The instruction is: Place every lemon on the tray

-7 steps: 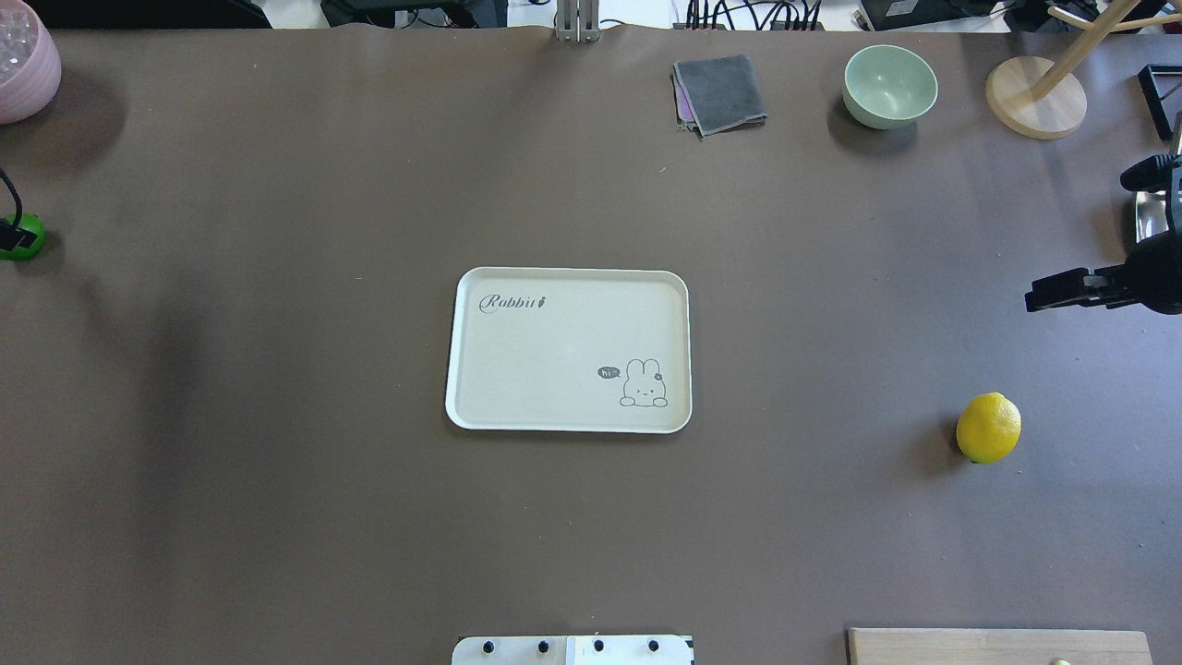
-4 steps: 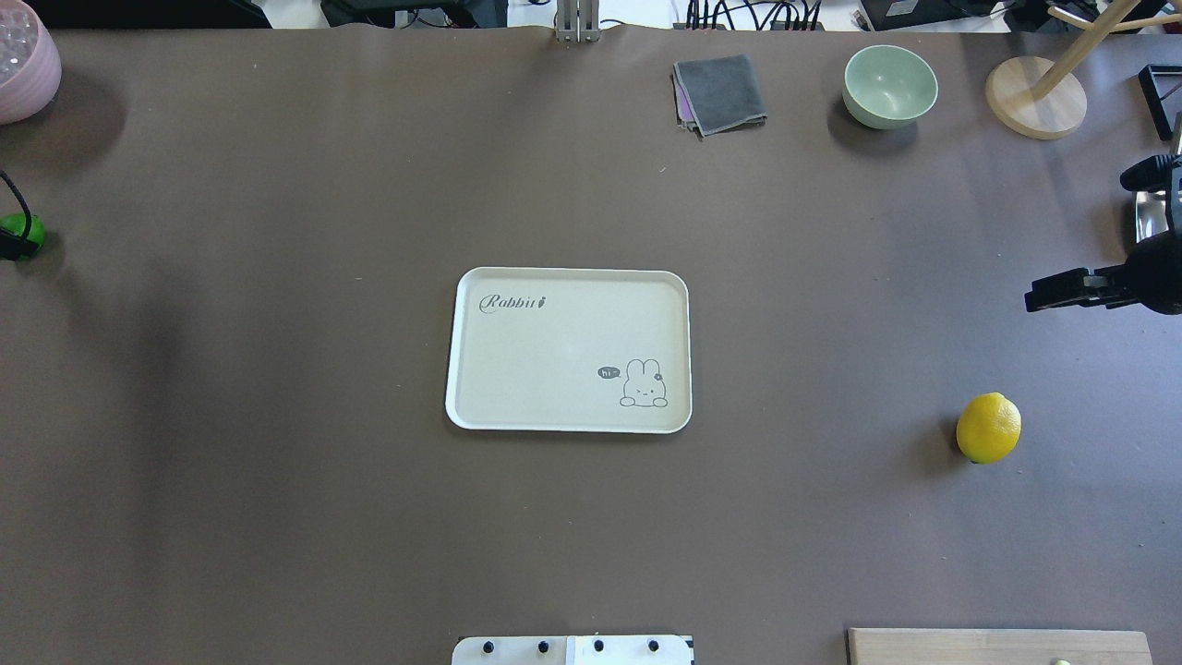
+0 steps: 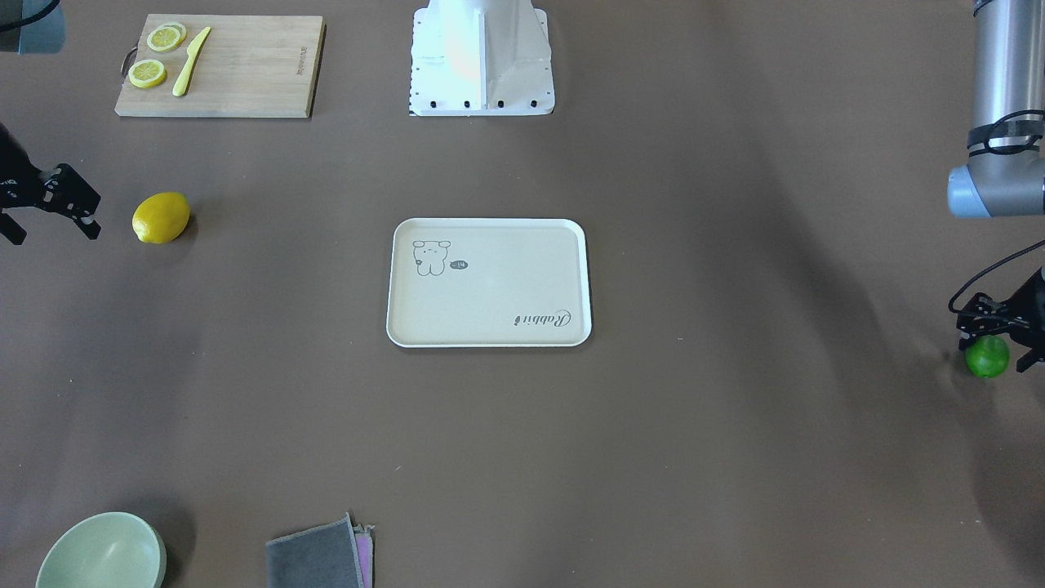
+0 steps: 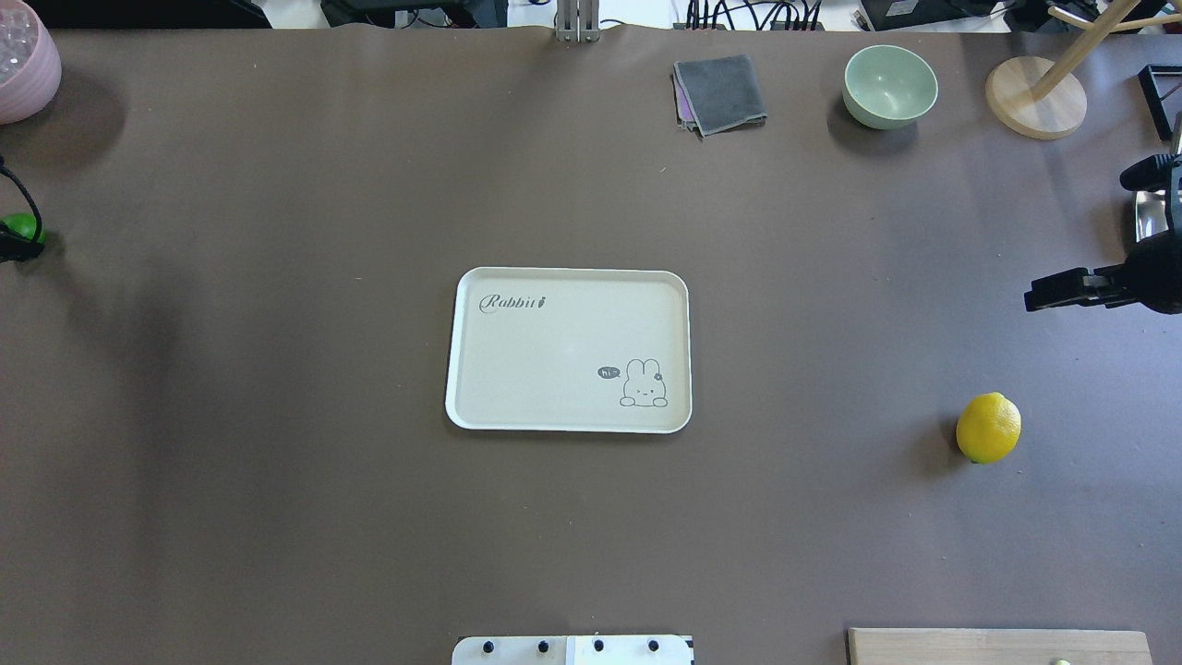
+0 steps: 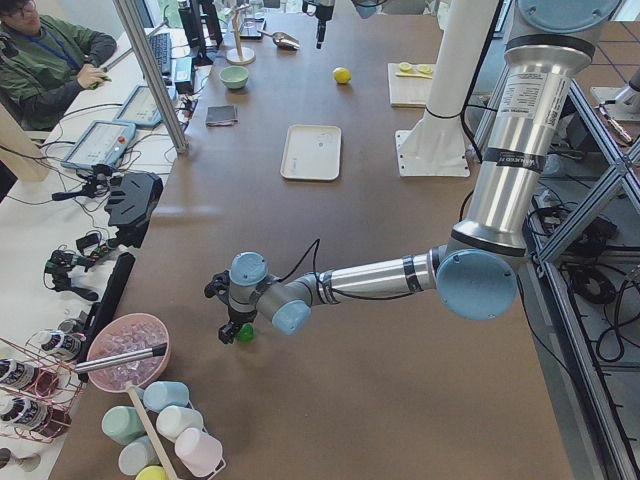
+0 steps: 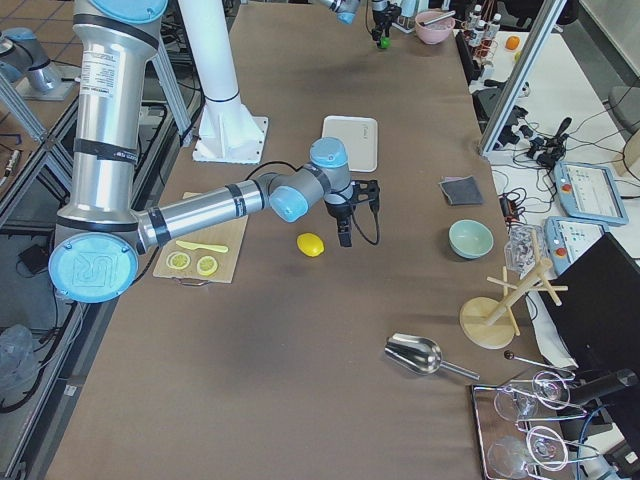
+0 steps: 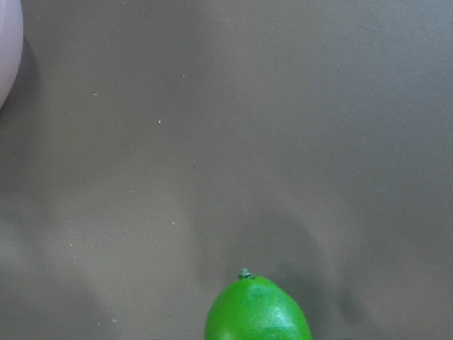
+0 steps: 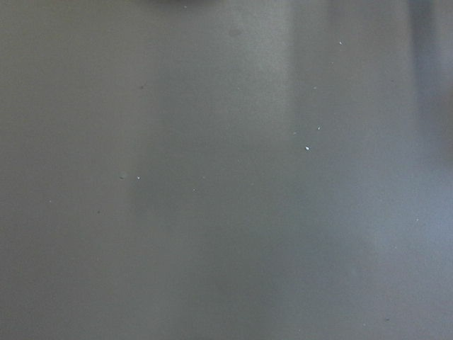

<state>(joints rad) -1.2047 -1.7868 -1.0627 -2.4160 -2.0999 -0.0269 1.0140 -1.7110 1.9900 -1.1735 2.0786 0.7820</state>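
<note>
My right gripper needs to move to the yellow lemon next and close around the lemon's half (image 3: 166, 204) nearest the wooden cutting board.
The green lemon (image 3: 987, 357) is at the table's far left end, between the fingers of my left gripper (image 3: 998, 347), which is closing around it. The lemon also shows at the overhead view's left edge (image 4: 17, 226) and at the bottom of the left wrist view (image 7: 258, 312). The yellow lemon (image 4: 988, 428) lies on the table at the right. My right gripper (image 3: 51, 230) is open and empty, hovering just beyond that lemon, apart from it. The cream tray (image 4: 554, 351) lies empty mid-table.
A wooden cutting board (image 3: 245, 73) with lemon slices and a yellow knife lies near the robot's base (image 3: 482, 82). A green bowl (image 4: 889, 85), a grey cloth (image 4: 720, 92) and a wooden stand (image 4: 1034, 97) line the far edge. A pink bowl (image 4: 23, 65) sits far left.
My left gripper has moved slightly down, and the green lemon has stayed in place. The right arm, yellow lemon and tray have not moved.
</note>
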